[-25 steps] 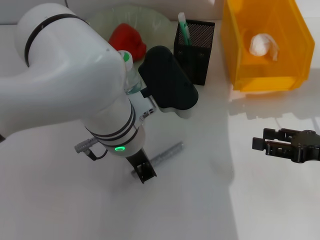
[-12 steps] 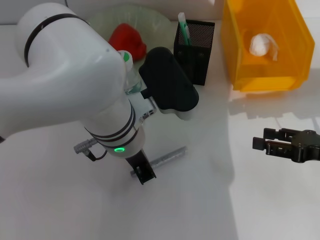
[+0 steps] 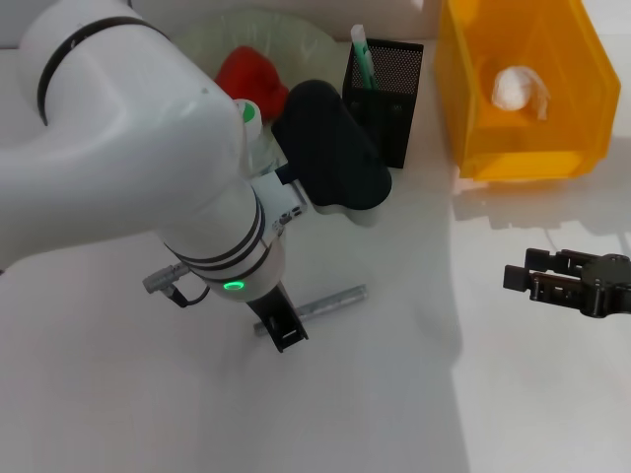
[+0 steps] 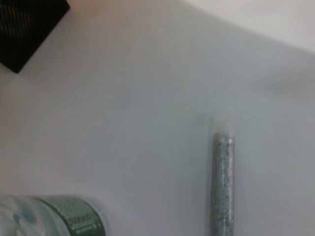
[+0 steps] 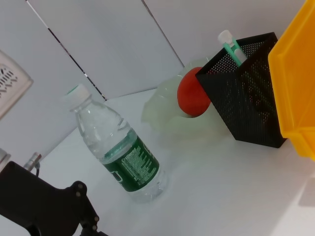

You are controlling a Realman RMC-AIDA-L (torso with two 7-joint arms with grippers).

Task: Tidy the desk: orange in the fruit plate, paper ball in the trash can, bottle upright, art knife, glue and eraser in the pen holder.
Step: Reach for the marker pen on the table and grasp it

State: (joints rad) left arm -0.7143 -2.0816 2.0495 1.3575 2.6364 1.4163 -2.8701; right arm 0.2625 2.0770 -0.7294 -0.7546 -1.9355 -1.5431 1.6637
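Observation:
The robot's left gripper is shut and empty above the glue, partway along, so it should open and grab the glue's near end [image 3: 260, 329], leaving more length free for the right gripper.
My left gripper [image 3: 279, 333] is low over the desk [image 3: 394, 394], shut and empty above the grey glue [image 3: 330, 303], which lies flat; the glue also shows in the left wrist view [image 4: 222, 187]. The orange [image 3: 251, 74] sits in the fruit plate [image 3: 296, 39]. The bottle [image 5: 129, 155] stands upright beside it. The art knife [image 3: 361, 54] stands in the pen holder [image 3: 389, 89]. The paper ball [image 3: 518, 89] lies in the trash can [image 3: 493, 148]. My right gripper [image 3: 521, 280] is open and empty at the right. The eraser is out of view.
My left arm's white body [image 3: 148, 168] and its black wrist housing [image 3: 330, 153] hide much of the desk's left and middle. The trash can stands at the back right, next to the pen holder.
My left gripper has shifted slightly back and up and has closed fully, with the glue left lying on the desk. My right gripper has drifted slightly to the right.

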